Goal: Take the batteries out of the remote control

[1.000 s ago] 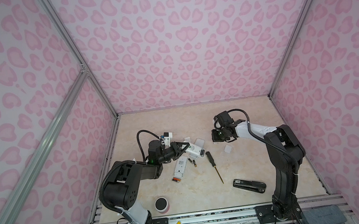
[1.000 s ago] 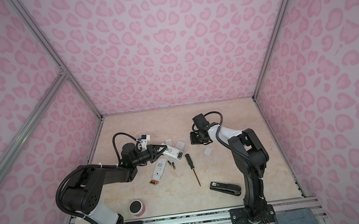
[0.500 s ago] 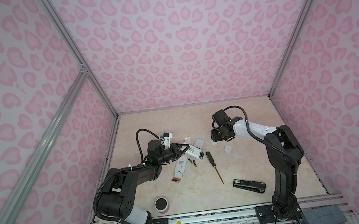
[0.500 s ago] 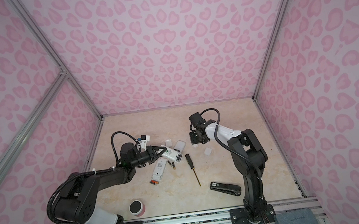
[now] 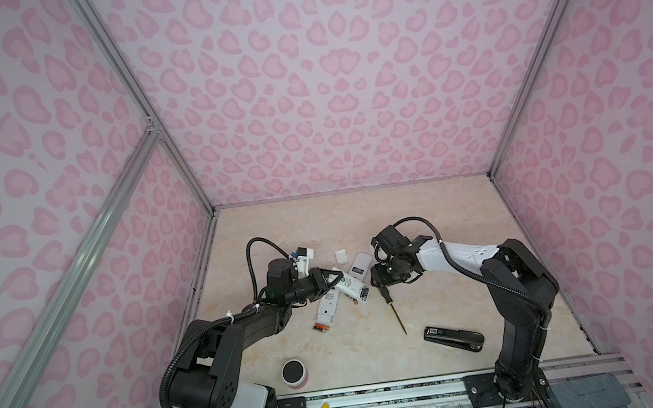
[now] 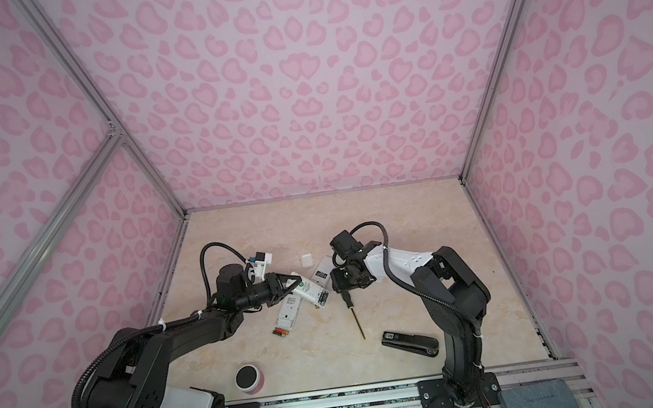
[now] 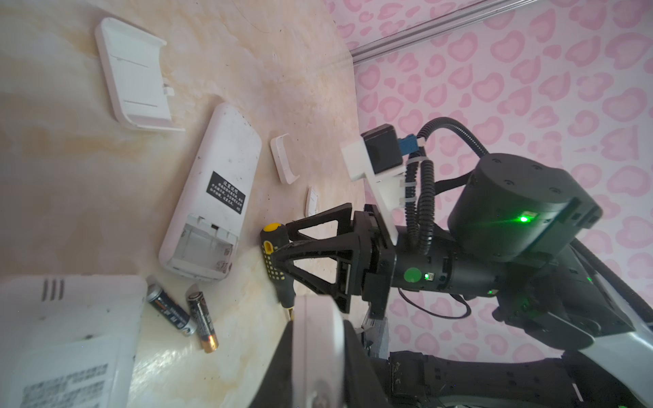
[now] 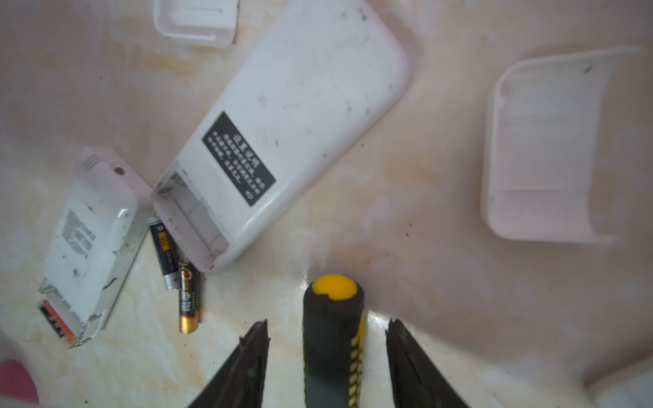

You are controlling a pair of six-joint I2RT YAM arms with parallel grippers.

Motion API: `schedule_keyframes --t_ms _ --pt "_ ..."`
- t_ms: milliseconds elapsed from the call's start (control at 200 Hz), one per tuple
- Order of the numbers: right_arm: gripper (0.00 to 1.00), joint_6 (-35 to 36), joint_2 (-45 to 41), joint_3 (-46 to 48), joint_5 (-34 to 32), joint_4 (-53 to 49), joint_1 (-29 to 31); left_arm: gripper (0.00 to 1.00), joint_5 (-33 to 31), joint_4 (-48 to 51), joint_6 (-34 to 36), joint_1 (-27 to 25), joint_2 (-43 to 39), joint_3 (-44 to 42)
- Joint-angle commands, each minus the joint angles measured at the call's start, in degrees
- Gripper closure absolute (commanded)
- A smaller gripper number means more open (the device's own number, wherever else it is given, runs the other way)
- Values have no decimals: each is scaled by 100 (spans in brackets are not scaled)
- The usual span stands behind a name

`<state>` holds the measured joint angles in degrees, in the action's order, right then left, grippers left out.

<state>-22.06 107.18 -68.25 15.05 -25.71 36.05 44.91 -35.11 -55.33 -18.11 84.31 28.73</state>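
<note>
Next, my left gripper lets go of the third white remote on the table (image 5: 391, 288) (image 7: 289, 283) to the right of the other two white remotes.
One loose battery (image 8: 164, 252) lies beside a second battery (image 8: 189, 300) on the table, at the open, empty compartment of a white remote control (image 8: 300, 106). An orange-and-black battery (image 8: 56, 323) sits in the open end of another remote (image 8: 88, 240). My left gripper (image 5: 335, 278) is shut on a third white remote (image 5: 351, 289), raised off the table. That held remote (image 7: 316, 335) shows edge-on in the left wrist view. My right gripper (image 8: 327, 328) is open. Its fingers stand either side of the black-and-yellow screwdriver handle (image 8: 332, 307) without touching it.
A large white battery cover (image 8: 547, 148) lies right of the screwdriver and a smaller cover (image 8: 196, 21) beyond the empty remote. A black stapler (image 5: 453, 338) and a pink roll (image 5: 293, 372) sit near the front edge. Pink walls close three sides.
My right gripper has opened and moved down and left over the screwdriver handle. The screwdriver has not moved. My left gripper keeps its hold on the remote.
</note>
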Motion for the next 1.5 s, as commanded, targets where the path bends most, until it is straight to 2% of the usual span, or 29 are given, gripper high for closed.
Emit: schedule_keyframes --t_ms 0,55,195,245,355,655,820,980,1060,1240,1285,1310,1500 --pt "51 -10 115 45 -141 -146 49 96 8 282 258 -17 -141 -8" --pt "58 50 90 114 -345 -158 77 96 8 396 321 -58 -154 32" --pt "85 106 -171 421 -673 18 31 96 -112 764 470 -375 -23 301" --pt "90 81 -346 551 -696 115 -52 96 -131 819 449 -496 128 442" --pt "94 41 -991 950 -627 455 -334 96 -105 776 355 -810 536 820" --pt "99 -238 -2732 2014 -207 1010 -1699 96 -257 1054 299 -1474 1744 2098" --pt "99 -189 -3265 2226 -107 959 -1947 97 -481 1454 317 -1783 2447 2852" --pt "100 -231 -3425 2340 49 1022 -2009 93 -1018 2211 564 -2042 2959 3437" --pt "99 -270 -3449 2380 112 1089 -2016 88 -1304 2386 654 -2109 3037 3523" --pt "100 -334 -3476 2441 272 1215 -2015 66 -1935 3132 1069 -2178 2938 3688" --pt "100 -358 -3493 2447 294 1229 -2015 65 -2057 3298 1212 -2185 2916 3758" --pt "100 -360 -3503 2454 305 1248 -2026 59 -2074 3370 1285 -2197 2912 3806" --pt "100 -412 -3622 2509 367 1309 -2016 49 -2304 3796 1722 -2248 2891 4075"
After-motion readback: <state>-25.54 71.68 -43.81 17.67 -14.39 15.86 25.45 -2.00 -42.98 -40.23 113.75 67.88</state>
